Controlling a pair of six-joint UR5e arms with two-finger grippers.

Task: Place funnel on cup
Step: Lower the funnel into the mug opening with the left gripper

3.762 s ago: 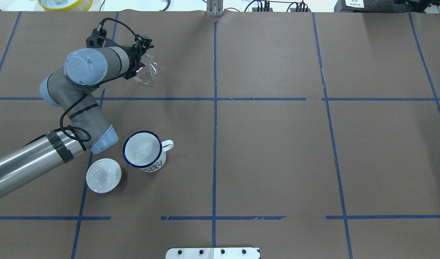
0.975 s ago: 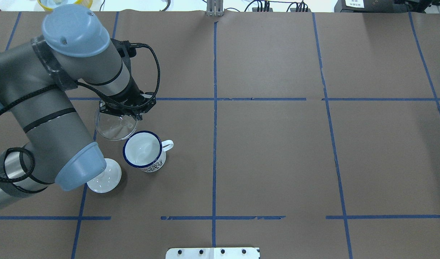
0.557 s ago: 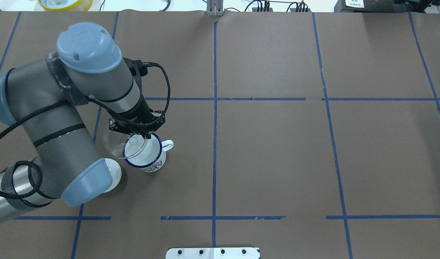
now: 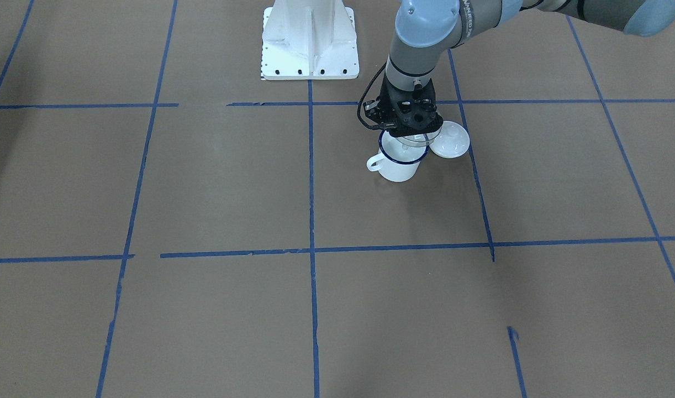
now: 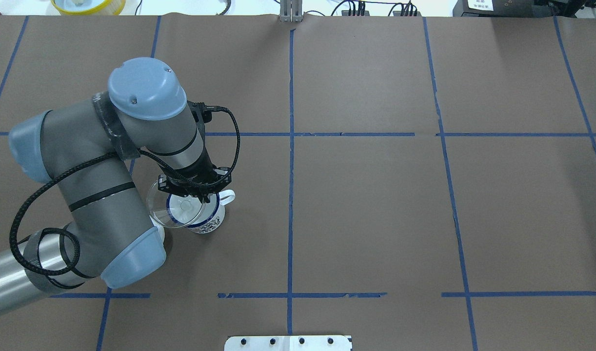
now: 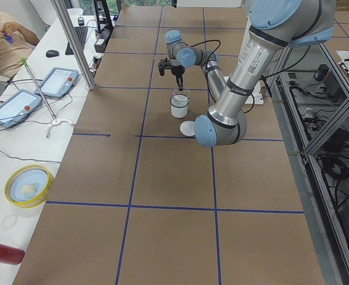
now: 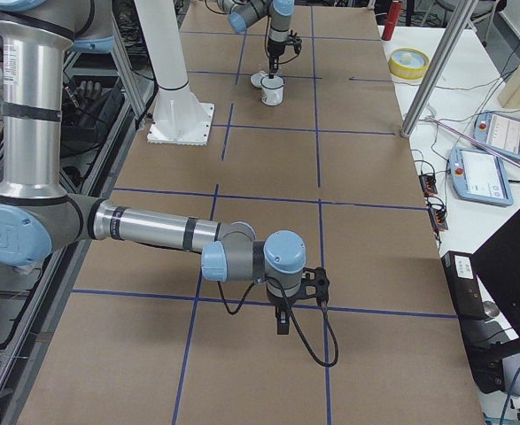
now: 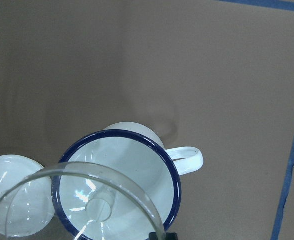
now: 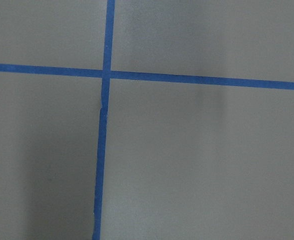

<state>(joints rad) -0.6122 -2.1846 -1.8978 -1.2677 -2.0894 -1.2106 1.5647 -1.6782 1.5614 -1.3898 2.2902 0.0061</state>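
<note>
I need to use my left gripper to release the clear funnel in the dark blue-rimmed opening of the white cup (image 4: 405,148) (image 8: 116,186).
The white cup (image 5: 211,222) with a dark blue rim stands upright on the table, handle toward the table's middle. My left gripper (image 5: 200,197) is shut on the rim of the clear funnel (image 5: 159,212) and holds it just above the cup. The funnel overlaps the cup's mouth but sits off-centre toward the dish. In the left wrist view the funnel's spout (image 8: 100,207) hangs over the inside of the cup (image 8: 172,170). The front view shows the left gripper (image 4: 406,130) over the cup (image 4: 395,168). My right gripper (image 7: 282,323) shows only in the exterior right view, low over bare table; I cannot tell its state.
A round white dish (image 4: 451,141) lies on the table right beside the cup, partly under my left arm in the overhead view. A yellow bowl (image 5: 88,5) sits past the table's far edge. The robot's white base (image 4: 310,38) stands mid-table on the robot's side.
My left arm carried the funnel from the far left of the table to the cup. Over the last second it moved right and nearer, from beside the cup to over its mouth.
</note>
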